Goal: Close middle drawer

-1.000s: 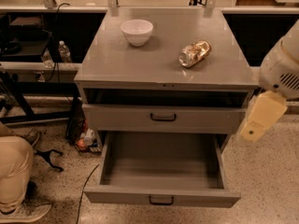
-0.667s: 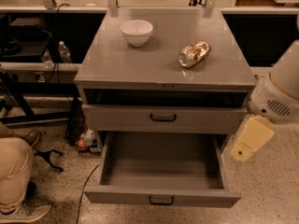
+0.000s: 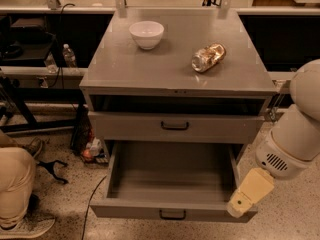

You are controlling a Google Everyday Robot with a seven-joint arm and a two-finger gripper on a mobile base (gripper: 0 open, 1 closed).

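Observation:
The robot's gripper will next go down in front of the middle drawer's front panel, at the front corner (image 3: 230, 219) nearest the robot's arm, and close there.
The middle drawer (image 3: 172, 184) is pulled far out at the bottom of the grey cabinet. Its deep tray holds nothing. Its low front panel (image 3: 130, 210) carries a small black loop handle (image 3: 172, 214). Above it, the taller-fronted grey drawer (image 3: 175, 126) with a wider black handle is pushed in. My gripper (image 3: 240, 206), on a cream link below the white arm (image 3: 295, 134), hangs at the open drawer's front right corner, over the right end of the front panel. I cannot tell whether it touches the panel.
A white bowl (image 3: 146, 34) and a crumpled shiny can or bag (image 3: 208, 57) sit on the cabinet top (image 3: 150, 69). A person's leg and shoe (image 3: 17, 184) are at the left on the speckled floor. Bottles and cables lie left of the cabinet.
My arm has swung down and to the left, bringing the gripper from beside the upper drawer's right end to the open drawer's front right corner. The drawer has not moved.

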